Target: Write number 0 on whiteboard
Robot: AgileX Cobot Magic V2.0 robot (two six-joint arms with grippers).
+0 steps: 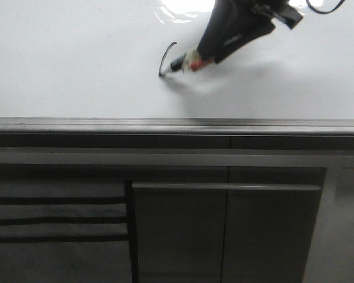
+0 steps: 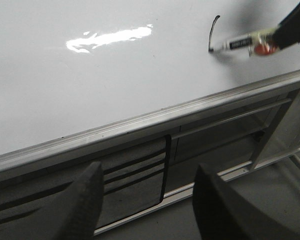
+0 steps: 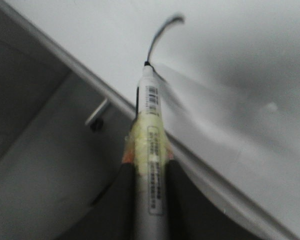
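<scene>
Next, my left gripper grabs the white marker by its front part (image 1: 176,64) (image 2: 238,43), between the marker's yellowish tape and its tip.
The whiteboard (image 1: 76,65) is glossy white with a grey metal edge strip along its near side. On it is a short curved black marker line (image 1: 165,58), one open arc of the number 0, not a closed loop. My right gripper (image 1: 207,52) is shut on a white marker (image 1: 186,62) wrapped in yellowish tape, its tip touching the lower end of the arc. The arc (image 3: 160,32) and the marker (image 3: 150,130) also show in the right wrist view, and in the left wrist view the arc (image 2: 213,31). My left gripper (image 2: 147,195) is open and empty, off the board over the cabinet.
Below the board's metal edge strip (image 1: 177,125) stand dark grey cabinet panels (image 1: 224,230) with a horizontal handle bar. Bright light glare (image 2: 110,39) lies on the board's far middle part. A black cable runs above the right arm.
</scene>
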